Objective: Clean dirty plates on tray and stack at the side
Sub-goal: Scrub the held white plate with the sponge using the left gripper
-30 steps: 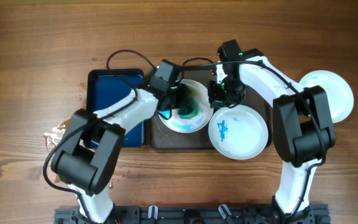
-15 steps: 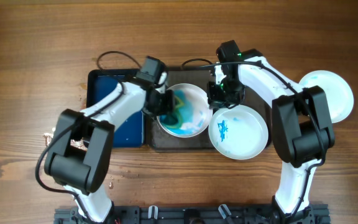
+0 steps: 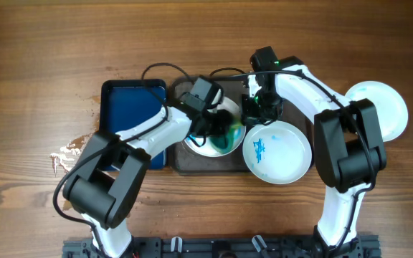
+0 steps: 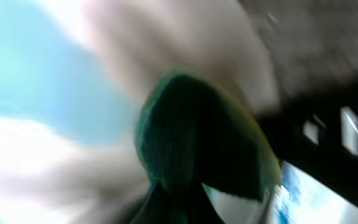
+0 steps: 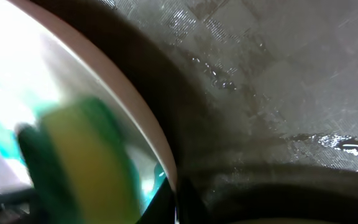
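Next, I release the green and yellow sponge, now pressed on the dirty plate, with my left gripper near the middle of the smaller deep-blue tray (image 3: pixel 140 135).
A dirty plate (image 3: pixel 199 146) with bluish wash lies on the left of the dark tray (image 3: pixel 192 164). My left gripper (image 3: pixel 217 125) is shut on a green and yellow sponge (image 3: pixel 226 134) pressed on the plate's right half. The sponge covers the lower middle of the blurred left wrist view (image 4: pixel 197 137). My right gripper (image 3: pixel 252 115) is shut on this plate's right rim (image 5: pixel 138 121), with the sponge (image 5: pixel 79 165) just inside it. A second dirty plate (image 3: pixel 278 152) with blue smears overlaps the tray's right end. A third white plate (image 3: pixel 380 107) lies on the table at far right.
A smaller deep-blue tray (image 3: pixel 129 115) lies left of the dark tray, under my left arm. A wet patch (image 3: pixel 64 154) is on the wooden table to its left. The dark tray's surface (image 5: pixel 278 93) is wet.
My left gripper has swept the sponge from the plate's left side to its right side. My right gripper has stayed on the plate's rim.
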Available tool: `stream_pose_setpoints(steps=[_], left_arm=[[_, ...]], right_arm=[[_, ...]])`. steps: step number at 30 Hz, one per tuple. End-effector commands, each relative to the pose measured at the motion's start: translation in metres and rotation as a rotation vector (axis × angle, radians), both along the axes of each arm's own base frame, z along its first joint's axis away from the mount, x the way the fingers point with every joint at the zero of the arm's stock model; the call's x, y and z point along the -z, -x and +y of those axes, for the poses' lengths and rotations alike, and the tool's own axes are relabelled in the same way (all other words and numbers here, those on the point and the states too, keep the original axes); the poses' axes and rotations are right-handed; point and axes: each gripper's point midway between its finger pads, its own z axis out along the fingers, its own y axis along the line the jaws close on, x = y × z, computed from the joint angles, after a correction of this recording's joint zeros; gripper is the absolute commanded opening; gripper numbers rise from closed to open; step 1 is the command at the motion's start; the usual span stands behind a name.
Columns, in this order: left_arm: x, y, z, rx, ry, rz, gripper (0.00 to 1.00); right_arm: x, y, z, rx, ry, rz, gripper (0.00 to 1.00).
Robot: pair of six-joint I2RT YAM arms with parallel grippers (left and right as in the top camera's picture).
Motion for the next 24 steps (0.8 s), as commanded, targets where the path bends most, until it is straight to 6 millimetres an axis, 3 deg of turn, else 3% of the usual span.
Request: stream_pose_setpoints(steps=[1,5,8,11,14,19,21,24], left_arm=[[0.019,-0.037,0.071,-0.249,-0.211,-0.049,0.04],[0.027,-0.036,0.127,-0.374,-0.290,0.046,0.04],[0.030,-0.027,0.141,-0.393,-0.309,0.104,0.04],[0.016,-0.023,0.117,-0.290,-0.214,0.098,0.04],[-0.022,-0.023,0.086,-0.161,-0.125,-0.005,0.04],[-0.091,-0.018,0.063,-0.113,-0.029,-0.159,0.04],[-0.109,-0.017,0.075,-0.162,-0.041,-0.190,0.04],[-0.097,-0.006,0.144,-0.364,-0.249,-0.103,0.04]], right_arm=[[0.007,0.004,-0.007,-0.001,0.035,0.019,0.05],[0.007,0.003,-0.007,0.000,0.036,0.018,0.05],[0.007,0.003,-0.007,0.000,0.035,0.017,0.05],[0.007,0.002,-0.006,0.000,0.033,0.012,0.05],[0.007,0.001,-0.006,0.000,0.032,0.007,0.05],[0.007,0.000,-0.006,0.000,0.031,0.004,0.05],[0.007,0.000,-0.006,0.002,0.030,0.003,0.05],[0.007,0.000,-0.006,0.001,0.030,0.003,0.05]])
